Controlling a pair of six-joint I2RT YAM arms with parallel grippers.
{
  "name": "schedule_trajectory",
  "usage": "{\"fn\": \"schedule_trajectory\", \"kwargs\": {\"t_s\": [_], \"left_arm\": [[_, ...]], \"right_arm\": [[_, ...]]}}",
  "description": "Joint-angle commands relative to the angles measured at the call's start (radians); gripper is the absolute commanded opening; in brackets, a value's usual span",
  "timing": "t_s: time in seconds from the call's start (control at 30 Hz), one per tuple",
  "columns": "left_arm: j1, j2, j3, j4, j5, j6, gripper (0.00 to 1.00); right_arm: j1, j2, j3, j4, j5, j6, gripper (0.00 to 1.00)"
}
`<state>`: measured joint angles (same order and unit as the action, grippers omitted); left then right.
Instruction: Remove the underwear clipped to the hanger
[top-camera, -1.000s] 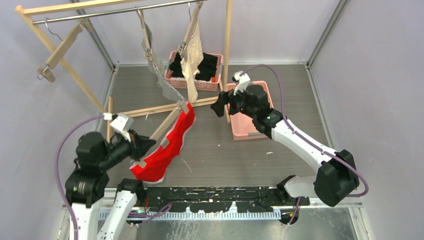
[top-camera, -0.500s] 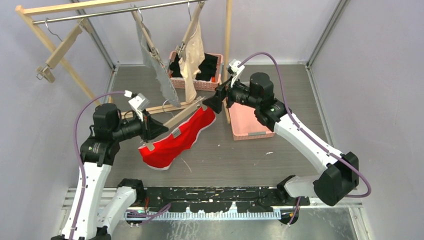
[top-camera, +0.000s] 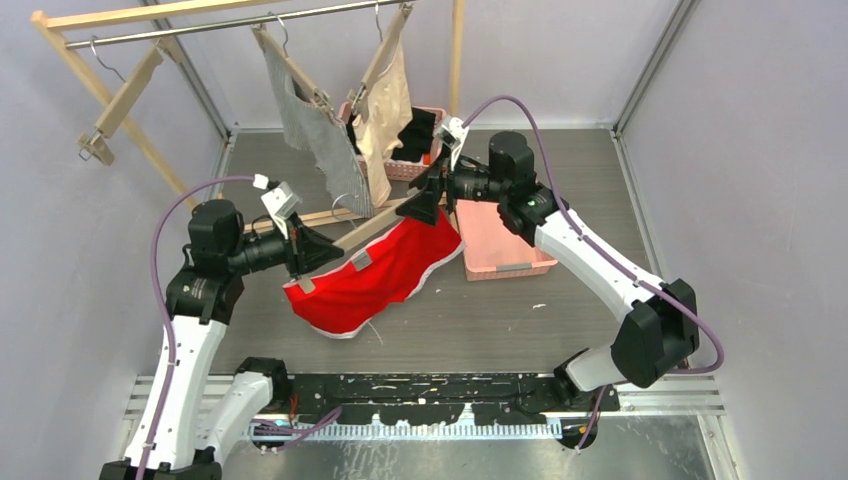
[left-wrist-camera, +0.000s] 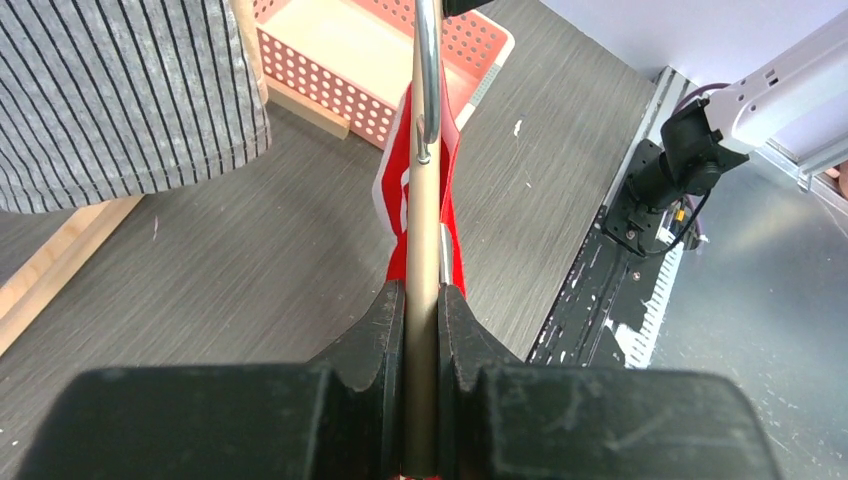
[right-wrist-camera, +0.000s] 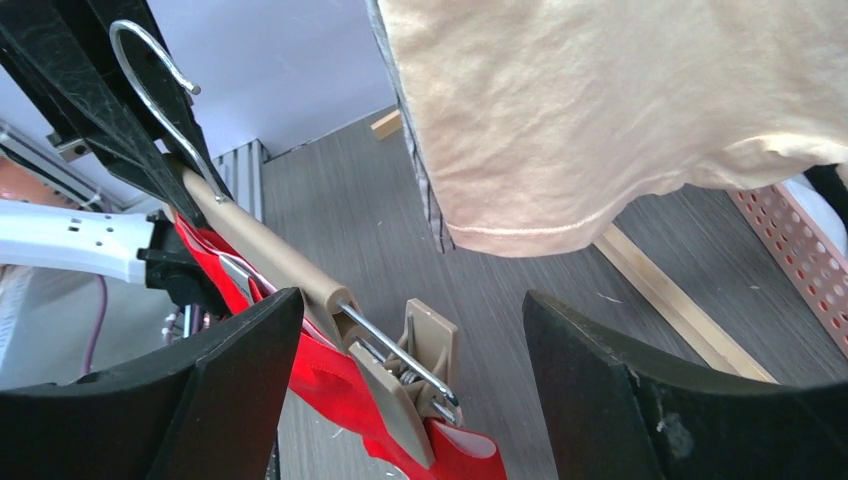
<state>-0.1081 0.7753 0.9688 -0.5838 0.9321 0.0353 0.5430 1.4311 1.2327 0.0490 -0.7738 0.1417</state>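
Note:
My left gripper needs to let go of the hanger beside the beige underwear's lower end (top-camera: 404, 192), leaving it in my right gripper.
The red underwear (top-camera: 375, 282) hangs from a tan clip hanger (top-camera: 365, 240) held off the rail. My left gripper (top-camera: 312, 252) is shut on the hanger's bar (left-wrist-camera: 425, 190), with red cloth (left-wrist-camera: 452, 235) below it. My right gripper (top-camera: 425, 205) is open, its jaws on either side of the hanger's end clip (right-wrist-camera: 425, 375), which still pinches the red cloth (right-wrist-camera: 330, 390). The grey-and-white striped underwear (top-camera: 318, 135) and the beige underwear (top-camera: 385, 110) hang clipped on hangers on the rail; they also show in the wrist views, striped (left-wrist-camera: 120, 90) and beige (right-wrist-camera: 600, 110).
A pink basket (top-camera: 520, 265) stands on the floor right of the red cloth. Another pink basket (top-camera: 400, 168) with black clothes sits at the back. The wooden rack's legs (top-camera: 120, 120) and floor bar (top-camera: 325, 215) cross the left side. An unused hanger (top-camera: 125, 95) hangs at the far left.
My left gripper has carried the hanger with the red underwear to the right. My right gripper has moved left and now straddles the hanger's right clip.

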Motion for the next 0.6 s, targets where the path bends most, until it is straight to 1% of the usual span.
{"fn": "schedule_trajectory", "kwargs": {"t_s": [0.0, 0.17, 0.23, 0.27, 0.33, 0.4, 0.43, 0.47, 0.57], "left_arm": [[0.005, -0.023, 0.007, 0.095, 0.024, -0.018, 0.0], [0.005, -0.009, 0.002, 0.131, 0.019, -0.045, 0.0], [0.006, -0.007, -0.006, 0.158, 0.024, -0.064, 0.0], [0.005, -0.006, -0.009, 0.169, 0.024, -0.073, 0.0], [0.005, -0.006, -0.014, 0.182, 0.024, -0.08, 0.0], [0.005, -0.003, -0.017, 0.196, 0.022, -0.088, 0.0], [0.005, 0.0, -0.019, 0.202, 0.023, -0.093, 0.0], [0.006, 0.003, -0.02, 0.21, 0.023, -0.1, 0.0], [0.005, 0.009, -0.025, 0.229, 0.023, -0.11, 0.0]], "right_arm": [[-0.021, -0.017, 0.048, 0.093, -0.094, 0.053, 0.85], [-0.04, -0.024, 0.036, 0.127, -0.127, 0.088, 0.82], [-0.047, -0.022, 0.035, 0.144, -0.152, 0.108, 0.75], [-0.049, -0.018, 0.034, 0.157, -0.168, 0.123, 0.7], [-0.05, -0.01, 0.033, 0.19, -0.201, 0.154, 0.51], [-0.05, -0.003, 0.029, 0.23, -0.216, 0.184, 0.24], [-0.05, 0.002, 0.026, 0.242, -0.217, 0.195, 0.07], [-0.05, 0.006, 0.028, 0.249, -0.216, 0.204, 0.02], [-0.052, 0.023, 0.032, 0.264, -0.217, 0.219, 0.01]]}}
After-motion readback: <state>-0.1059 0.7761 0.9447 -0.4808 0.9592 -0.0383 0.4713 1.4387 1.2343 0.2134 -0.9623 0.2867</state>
